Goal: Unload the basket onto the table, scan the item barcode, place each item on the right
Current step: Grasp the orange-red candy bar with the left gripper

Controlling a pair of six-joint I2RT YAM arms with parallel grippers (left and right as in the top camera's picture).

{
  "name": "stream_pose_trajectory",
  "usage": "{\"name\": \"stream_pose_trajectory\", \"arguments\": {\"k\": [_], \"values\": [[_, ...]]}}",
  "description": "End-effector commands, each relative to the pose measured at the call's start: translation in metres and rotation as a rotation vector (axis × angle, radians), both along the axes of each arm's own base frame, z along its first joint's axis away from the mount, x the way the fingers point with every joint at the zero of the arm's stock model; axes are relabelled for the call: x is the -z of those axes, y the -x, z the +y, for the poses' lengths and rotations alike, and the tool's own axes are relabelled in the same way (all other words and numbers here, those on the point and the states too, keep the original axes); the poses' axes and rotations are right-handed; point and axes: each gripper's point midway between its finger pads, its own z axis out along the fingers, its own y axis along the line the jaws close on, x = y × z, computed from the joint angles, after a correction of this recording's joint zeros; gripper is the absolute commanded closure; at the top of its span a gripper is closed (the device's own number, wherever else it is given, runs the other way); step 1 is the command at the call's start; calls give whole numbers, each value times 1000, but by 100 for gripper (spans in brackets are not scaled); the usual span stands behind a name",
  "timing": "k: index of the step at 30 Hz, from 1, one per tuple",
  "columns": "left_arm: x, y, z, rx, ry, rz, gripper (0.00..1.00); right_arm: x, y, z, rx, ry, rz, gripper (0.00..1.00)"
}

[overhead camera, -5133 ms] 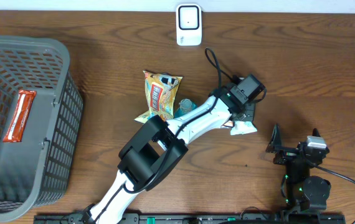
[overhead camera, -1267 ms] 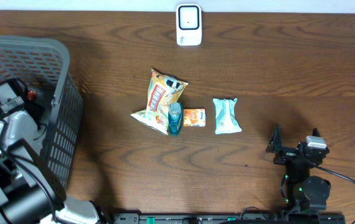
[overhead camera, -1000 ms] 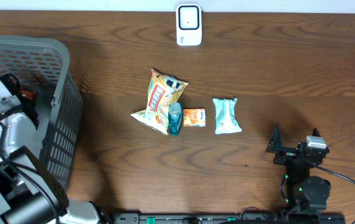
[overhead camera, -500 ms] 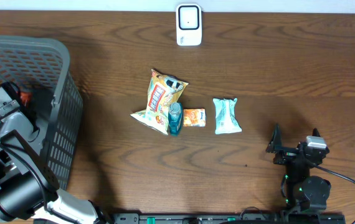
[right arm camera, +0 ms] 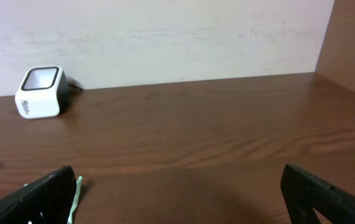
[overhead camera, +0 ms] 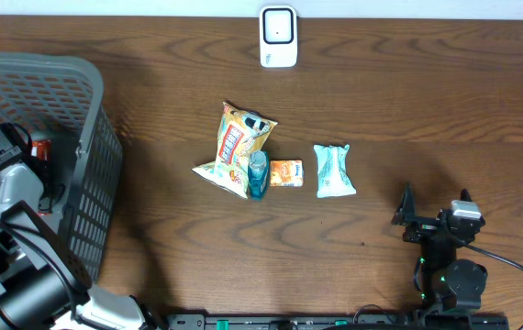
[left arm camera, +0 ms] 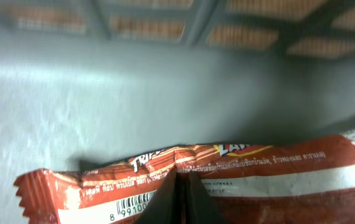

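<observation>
I will open my left gripper, as it pinches a raised fold beside the red packet's barcode, and grip nearer the packet's middle [left arm camera: 252, 171] before I lift it out.
A red snack packet [left arm camera: 277, 180] lies in the grey basket [overhead camera: 87, 137], with a white strip and a barcode [left arm camera: 127, 205] facing the left wrist camera. My left gripper [left arm camera: 179, 177] is down inside the basket, its dark fingers pressed together and pinching a raised crease of that packet. From overhead only a bit of the red packet [overhead camera: 41, 147] shows beside the left gripper [overhead camera: 25, 149]. The white scanner [overhead camera: 278, 37] stands at the table's far edge, also visible as the scanner [right arm camera: 39, 92] in the right wrist view. My right gripper [overhead camera: 436, 203] rests open at the near right, holding nothing.
Mid-table lie a yellow snack bag [overhead camera: 239, 147], a blue bottle [overhead camera: 258, 174], a small orange packet [overhead camera: 286, 173] and a mint-green packet [overhead camera: 334, 170]. The basket's mesh walls enclose the left arm. A wall rises behind the scanner.
The left arm came from the middle of the table into the basket. Over the last second its wrist shifted slightly there, beside the red packet. The right arm has stayed still.
</observation>
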Motion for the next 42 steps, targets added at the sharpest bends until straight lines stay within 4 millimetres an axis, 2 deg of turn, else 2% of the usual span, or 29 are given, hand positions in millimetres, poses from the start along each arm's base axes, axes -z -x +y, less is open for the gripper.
{"name": "stream_pose_trajectory", "arguments": {"k": [1, 4, 5, 8, 10, 11, 15, 18, 23, 25, 27, 30, 31, 32, 33, 35, 38, 42], "values": [[-3, 5, -25, 16, 80, -33, 93, 1, 0, 0, 2, 13, 4, 1], [-47, -3, -19, 96, -15, -107, 93, 1, 0, 0, 2, 13, 4, 1], [-64, -6, -17, 124, -56, -136, 85, 1, 0, 0, 2, 12, 4, 1], [-106, -20, -6, 272, -219, -186, 54, 1, 0, 0, 2, 13, 4, 1], [-118, -28, -1, 363, -298, -178, 28, 1, 0, 0, 2, 12, 4, 1], [-119, -30, 0, 404, -322, -160, 22, 1, 0, 0, 2, 12, 4, 1], [-99, -33, 2, 482, -316, -84, 21, 1, 0, 0, 2, 12, 4, 1], [-69, -36, -1, 541, -259, -32, 21, 1, 0, 0, 2, 13, 4, 1], [-19, -42, -17, 719, -150, 29, 20, 1, 0, 0, 2, 12, 4, 1], [-2, -42, -21, 749, -116, 51, 14, 1, 0, 0, 2, 12, 4, 1], [9, -40, -21, 750, -94, 66, 12, 1, 0, 0, 2, 12, 4, 1], [20, -37, -23, 751, -66, 85, 14, 1, 0, 0, 2, 12, 4, 1], [22, -36, -24, 751, -60, 89, 24, 1, 0, 0, 2, 12, 4, 1], [23, -35, -24, 751, -55, 93, 40, 1, 0, 0, 2, 12, 4, 1], [24, -35, -25, 751, -53, 94, 62, 1, 0, 0, 2, 13, 4, 1], [21, -35, -24, 750, -59, 90, 92, 1, 0, 0, 2, 12, 4, 1], [4, -40, -19, 736, -96, 67, 93, 1, 0, 0, 2, 12, 4, 1], [-44, -47, -4, 694, -203, 18, 93, 1, 0, 0, 2, 12, 4, 1]]}}
